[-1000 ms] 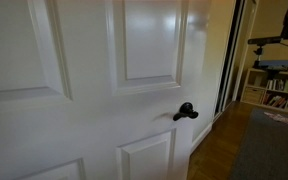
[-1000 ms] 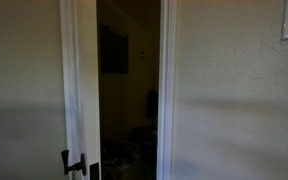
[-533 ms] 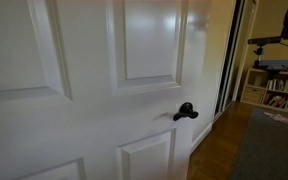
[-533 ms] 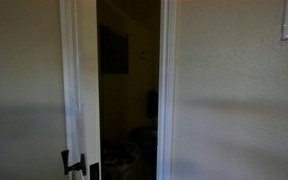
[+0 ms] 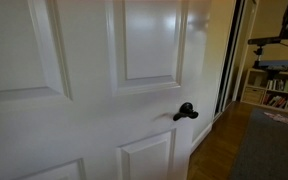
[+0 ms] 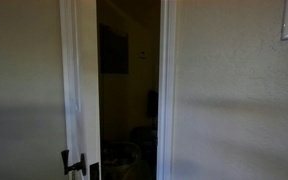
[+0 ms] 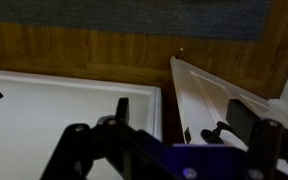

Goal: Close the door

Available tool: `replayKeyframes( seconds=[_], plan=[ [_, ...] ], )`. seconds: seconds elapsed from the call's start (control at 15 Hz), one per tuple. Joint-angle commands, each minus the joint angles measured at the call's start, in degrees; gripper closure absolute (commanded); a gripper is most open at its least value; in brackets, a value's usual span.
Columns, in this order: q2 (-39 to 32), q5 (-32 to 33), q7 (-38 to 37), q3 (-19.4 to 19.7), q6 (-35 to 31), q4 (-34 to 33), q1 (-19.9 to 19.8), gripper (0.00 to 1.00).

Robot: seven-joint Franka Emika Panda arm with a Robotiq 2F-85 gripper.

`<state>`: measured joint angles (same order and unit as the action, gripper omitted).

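Next, my gripper needs to go to the door's border (image 5: pixel 192 57) above the black lever handle and close there, so its closed fingers can push the door.
The door (image 5: pixel 84 90) is glossy white with raised panels and a small black lever handle (image 5: pixel 185 111); it fills most of an exterior view. In an exterior view the door (image 6: pixel 81 80) shows edge-on at the left of a dark opening (image 6: pixel 129 90), standing ajar, with its handle (image 6: pixel 74 163) low down. In the wrist view my gripper (image 7: pixel 184 115) is open and empty, one finger (image 7: pixel 122 108) on each side. The door (image 7: pixel 214 90) and its handle (image 7: pixel 216 131) lie well beyond the gripper, toward the right finger. Nothing touches the gripper.
A white jamb (image 6: pixel 166 90) and a plain wall (image 6: pixel 234 100) stand right of the opening. A white panelled surface (image 7: pixel 64 110) lies left of the door in the wrist view. Wooden floor (image 7: pixel 104 45), grey carpet (image 5: pixel 269 150), shelves (image 5: pixel 274 85) and a tripod arm (image 5: pixel 274 40) lie beyond.
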<state>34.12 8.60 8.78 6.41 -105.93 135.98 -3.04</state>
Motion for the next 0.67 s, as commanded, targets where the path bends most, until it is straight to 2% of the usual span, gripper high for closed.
replayKeyframes(
  seconds=[0.0, 0.6],
  plan=[
    [-1.7, -2.0, -6.0, -2.5, -1.2, -0.9, -0.1, 0.00],
    [-6.1, -1.6, -25.5, -11.6, -8.9, 0.1, -0.2, 0.00]
  ],
)
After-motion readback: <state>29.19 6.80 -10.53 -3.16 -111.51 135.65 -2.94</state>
